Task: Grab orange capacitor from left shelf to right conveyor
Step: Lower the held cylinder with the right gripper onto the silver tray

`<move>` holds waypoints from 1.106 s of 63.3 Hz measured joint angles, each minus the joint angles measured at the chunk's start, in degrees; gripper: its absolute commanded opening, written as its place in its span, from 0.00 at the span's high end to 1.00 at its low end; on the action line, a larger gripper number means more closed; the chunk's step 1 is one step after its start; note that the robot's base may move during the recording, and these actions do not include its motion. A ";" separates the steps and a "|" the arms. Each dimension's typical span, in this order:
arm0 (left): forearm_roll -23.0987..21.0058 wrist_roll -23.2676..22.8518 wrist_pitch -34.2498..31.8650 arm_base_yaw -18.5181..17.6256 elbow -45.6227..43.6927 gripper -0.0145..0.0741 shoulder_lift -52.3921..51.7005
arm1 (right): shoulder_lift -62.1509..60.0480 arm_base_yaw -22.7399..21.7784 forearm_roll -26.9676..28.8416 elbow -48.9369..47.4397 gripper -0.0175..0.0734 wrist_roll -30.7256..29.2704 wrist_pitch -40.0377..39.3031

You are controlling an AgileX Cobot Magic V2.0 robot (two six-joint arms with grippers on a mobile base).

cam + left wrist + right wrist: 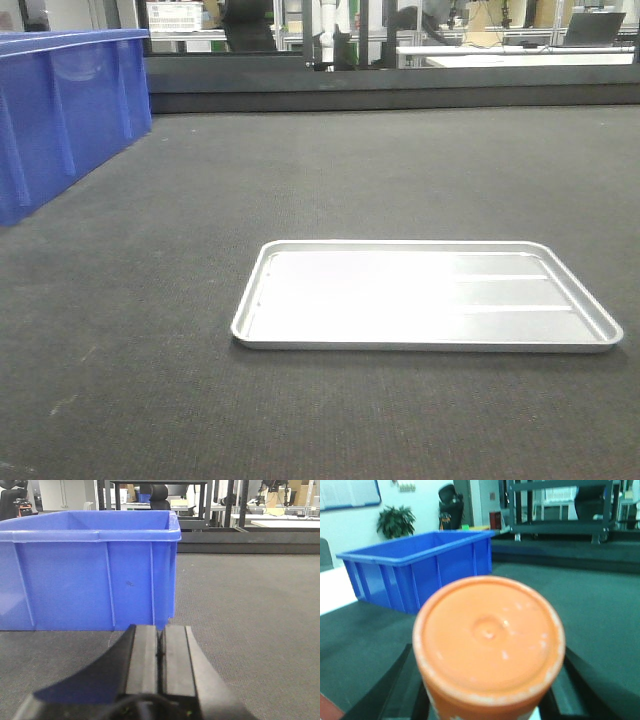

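My right gripper needs to release the orange capacitor so it stands on the silver tray [444, 312] near the middle of the tray's front edge.
The orange capacitor [489, 640] fills the right wrist view end-on, its round cap facing the camera. My right gripper [487, 702] is shut on it, with a dark finger [382, 692] showing on each side of the cylinder. It hangs above the right conveyor [600, 605], a dark textured belt. My left gripper [161, 645] is shut with nothing between its pads and sits low over the conveyor [250, 605], facing a blue crate. The left shelf is out of view. Neither gripper shows in the front view.
A blue plastic crate [60, 110] stands on the belt at the left, close in front of the left gripper [90, 570]. A shallow silver tray [425, 295] lies on the conveyor [400, 170] near the front. Racks and desks stand beyond the belt's far edge.
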 measured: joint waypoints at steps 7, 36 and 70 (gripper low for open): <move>0.00 0.00 0.00 0.00 0.00 0.95 0.00 | 2.61 0.00 0.00 0.00 0.75 0.00 -3.36; 0.00 0.00 0.00 0.00 0.00 0.95 0.00 | 50.46 0.00 -0.36 0.00 0.75 -0.88 -31.01; 0.00 0.00 0.00 0.00 0.00 0.95 0.00 | 83.56 -10.12 1.32 -0.10 0.44 -3.82 -62.79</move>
